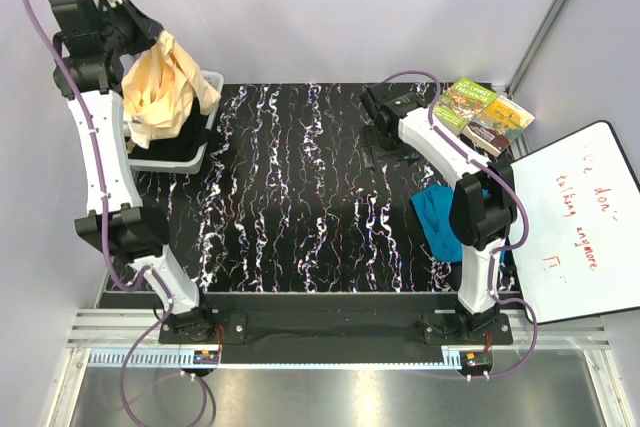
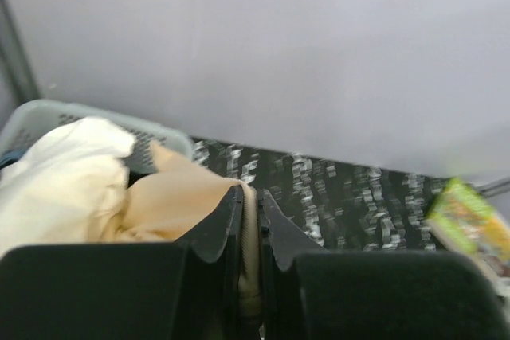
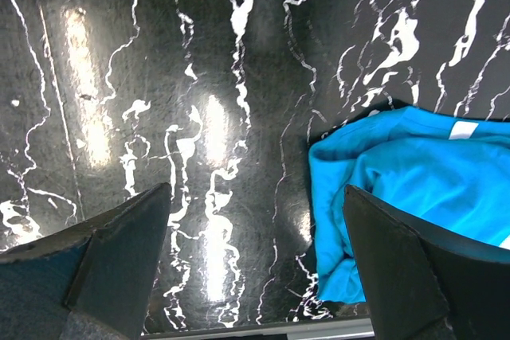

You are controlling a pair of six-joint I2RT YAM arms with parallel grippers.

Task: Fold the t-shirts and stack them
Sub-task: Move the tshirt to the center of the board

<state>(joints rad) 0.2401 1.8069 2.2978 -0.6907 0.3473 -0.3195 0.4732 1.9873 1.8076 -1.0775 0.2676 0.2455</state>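
The black marbled table's bare middle point(image 1: 302, 176) is beside the grey basket. I will let go of the pale peach-yellow t-shirt there with my left gripper. The shirt now hangs raised above the grey basket.
The pale peach-yellow t-shirt point(image 1: 165, 92) hangs bunched from my left gripper point(image 1: 152, 39), raised above the grey basket point(image 1: 205, 142) at the table's far left. In the left wrist view the gripper point(image 2: 251, 197) is shut on a fold of that shirt point(image 2: 171, 201). The teal-blue t-shirt point(image 1: 438, 219) lies crumpled on the table at the right, partly under my right arm. My right gripper point(image 1: 378, 112) is open and empty over the far middle-right of the table. In the right wrist view the gripper point(image 3: 255, 197) is wide open above bare table, with the blue shirt point(image 3: 398, 189) beside its right finger.
A grey basket with dark cloth in it stands at the far left point(image 2: 48, 117). Two books point(image 1: 485, 112) lie at the far right corner. A whiteboard point(image 1: 580, 217) with red writing lies at the right edge. The black marbled table point(image 1: 300, 187) spans the middle.
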